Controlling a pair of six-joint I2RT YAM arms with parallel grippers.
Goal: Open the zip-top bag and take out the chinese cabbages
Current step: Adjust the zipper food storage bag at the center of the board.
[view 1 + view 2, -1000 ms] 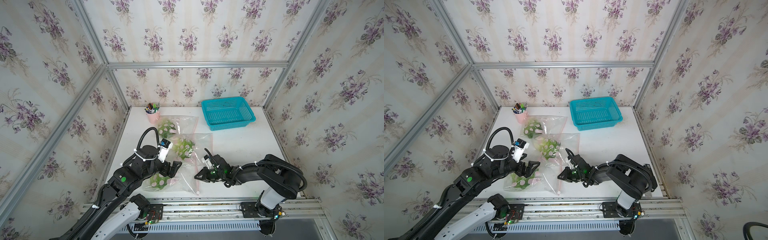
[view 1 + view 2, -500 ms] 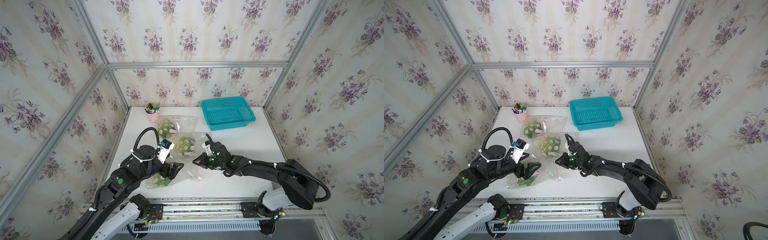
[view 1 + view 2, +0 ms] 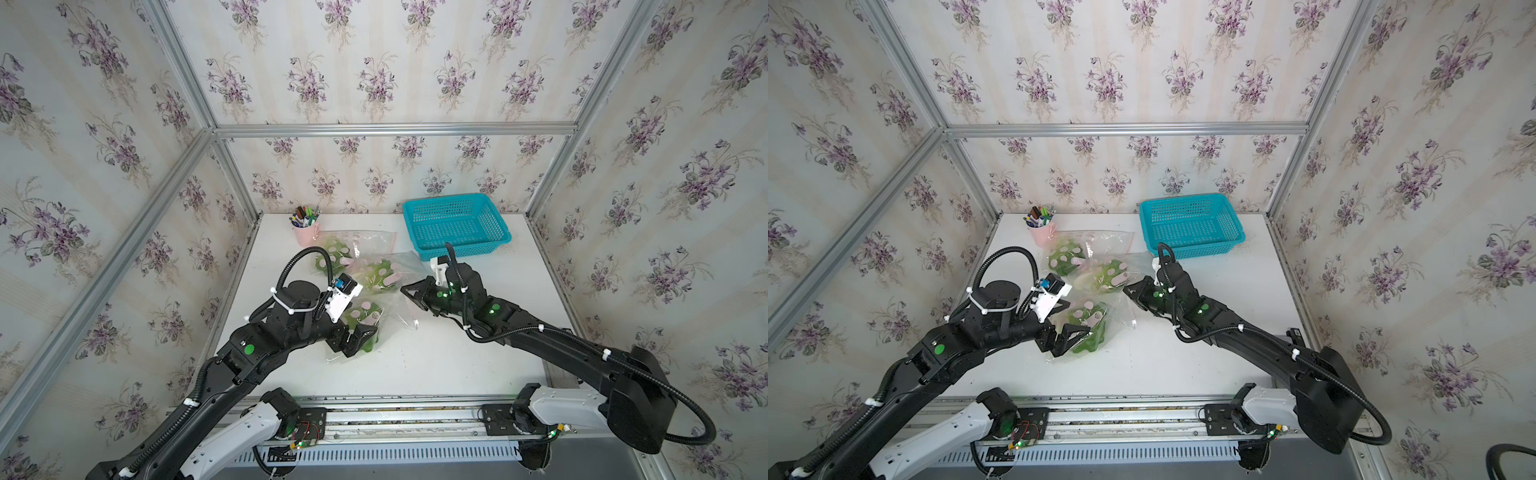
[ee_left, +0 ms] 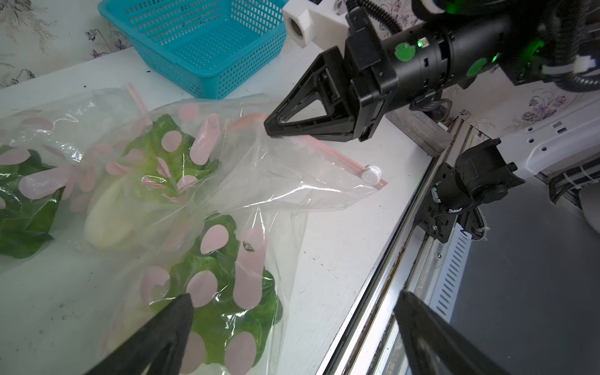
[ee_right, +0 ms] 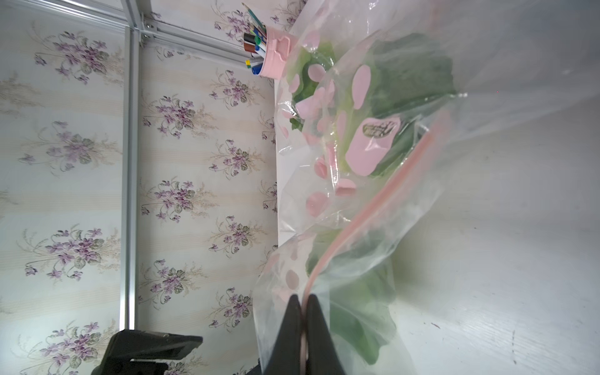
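Note:
The pink zip strip, now held above the table, will be let go by my right gripper higher up in the air, above the white table (image 3: 448, 296) in front of the teal mesh basket.
Several clear pink-spotted bags overlap mid-table. My right gripper (image 3: 402, 289) (image 3: 1124, 289) (image 5: 302, 297) (image 4: 268, 128) is shut on the pink zip strip of the zip-top bag (image 4: 292, 175) (image 5: 373, 211) and holds that edge above the table. The strip's white slider (image 4: 370, 173) sits at its near end. Chinese cabbages show through the plastic: a near one (image 3: 365, 316) (image 3: 1090, 316) (image 4: 220, 292), a middle one (image 3: 378, 274) (image 4: 162, 162) and a back one (image 3: 332, 253). My left gripper (image 3: 361, 343) (image 3: 1073, 340) (image 4: 293, 295) is open, high over the near cabbage, holding nothing.
A teal mesh basket (image 3: 453, 198) (image 3: 1187, 199) (image 4: 194, 81) stands at the back right, just behind my right wrist. A pink cup of pens (image 3: 306, 232) (image 3: 1042, 232) (image 5: 276, 61) sits at the back left. Floral walls close in three sides, and a metal rail (image 3: 395, 411) runs along the front.
My right gripper, still shut, has moved away from the front edge toward the basket and pulled the bag's zip edge up with it. The left gripper has stayed open in roughly the same spot.

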